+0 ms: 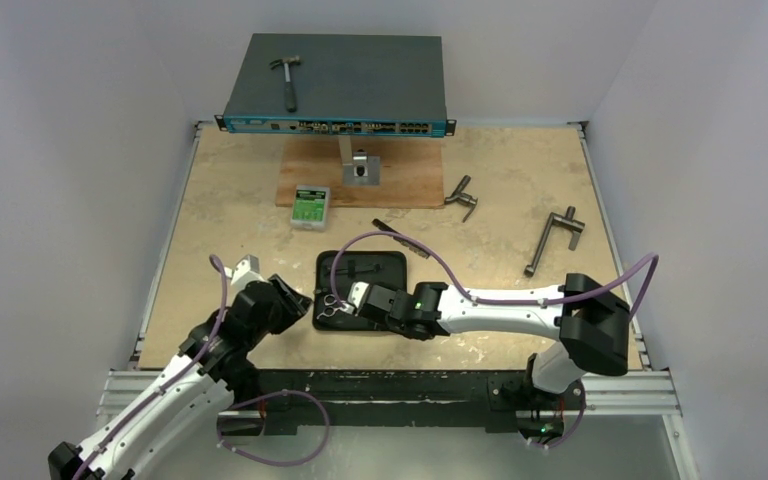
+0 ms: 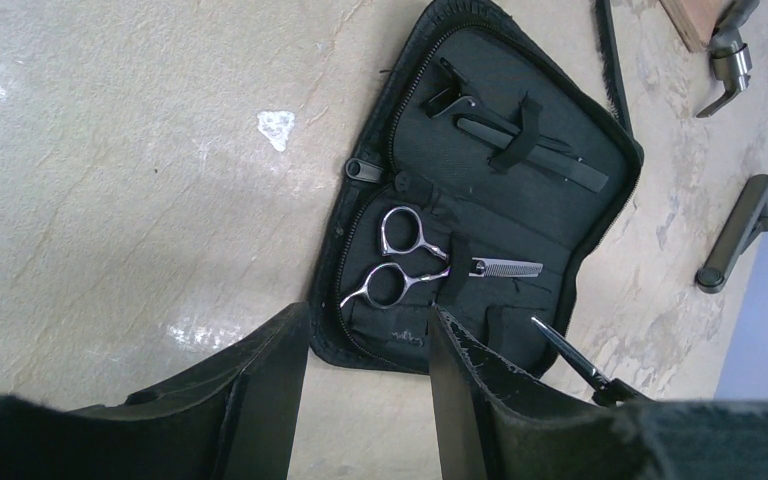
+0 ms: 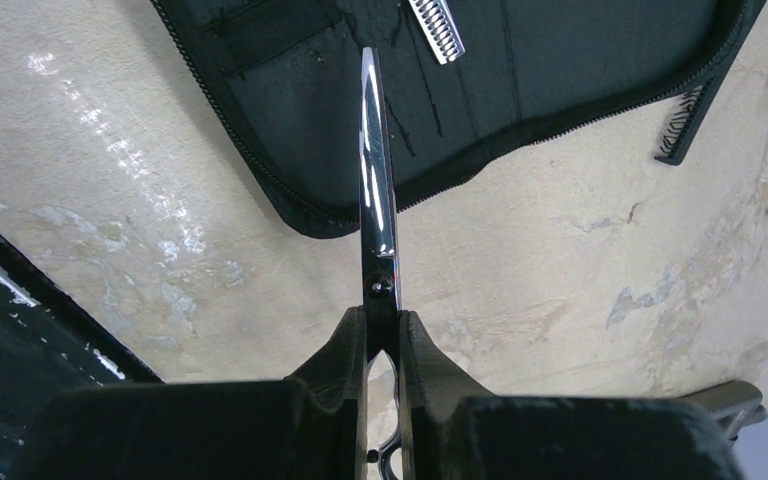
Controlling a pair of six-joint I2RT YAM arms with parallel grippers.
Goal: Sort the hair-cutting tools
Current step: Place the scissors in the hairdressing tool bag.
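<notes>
The second pair of scissors will go down from my right gripper under the empty strap (image 1: 370, 333) (image 3: 282, 72) along the black zip case's near edge.
An open black zip case (image 1: 388, 268) lies on the table near the arms. In it, one pair of silver scissors (image 2: 405, 262) sits under a strap, ring handles to the left. Slim black hair clips (image 2: 520, 140) are strapped in the case's far half. My right gripper (image 3: 382, 320) is shut on a second pair of scissors (image 3: 378, 180), blades closed and pointing over the case's (image 3: 560, 60) near edge. My left gripper (image 2: 365, 370) hangs open just short of the case (image 2: 560, 210), with nothing between its fingers. The black comb (image 1: 400, 238) lies on the table beyond the case.
Two grey T-handle tools (image 1: 463, 195) (image 1: 555, 238) lie at the right. A hammer (image 1: 285, 78) rests on the network switch (image 1: 360, 85) at the back. A small green-and-white box (image 1: 311, 206) lies beside a wooden board (image 1: 410, 180).
</notes>
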